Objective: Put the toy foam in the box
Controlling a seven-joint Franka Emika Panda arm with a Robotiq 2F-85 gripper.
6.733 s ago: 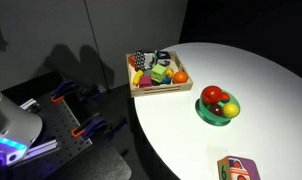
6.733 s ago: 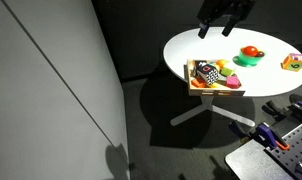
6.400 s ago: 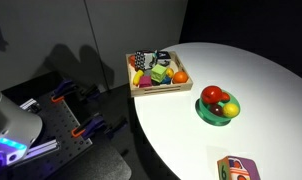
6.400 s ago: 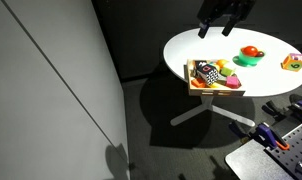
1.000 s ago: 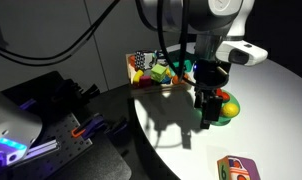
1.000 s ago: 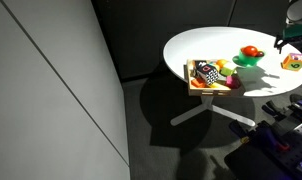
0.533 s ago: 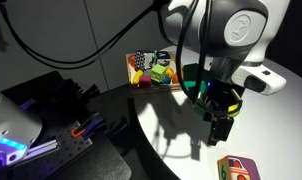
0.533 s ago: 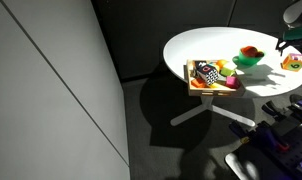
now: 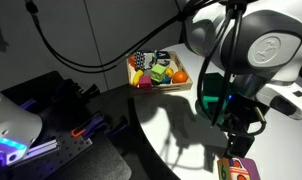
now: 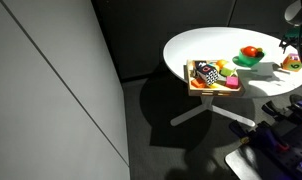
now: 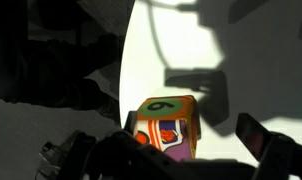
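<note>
My gripper should next move down over the toy foam and close across its purple part [image 9: 244,168] [image 11: 177,145], so that one finger rests against its orange side.
The toy foam [image 11: 163,128] is a boxy block with a green top and orange and purple sides, resting on the white table. It also shows in both exterior views [image 9: 238,169] [image 10: 290,63]. My gripper [image 11: 192,137] is open and hangs just above it, with the block between the fingers and closer to one of them. In an exterior view the gripper [image 9: 236,146] is right over the block. The box [image 9: 161,73] [image 10: 213,77] is a shallow light-wood tray with several toys in it, at the table's edge, well away from the gripper.
A green bowl [image 10: 250,56] of toy fruits stands between the box and the foam; my arm mostly hides the bowl [image 9: 205,101] in an exterior view. The round white table [image 10: 201,48] drops off near the foam. Dark equipment stands beside the table.
My arm has swung to over the toy foam and come lower. The foam, bowl and box have not moved.
</note>
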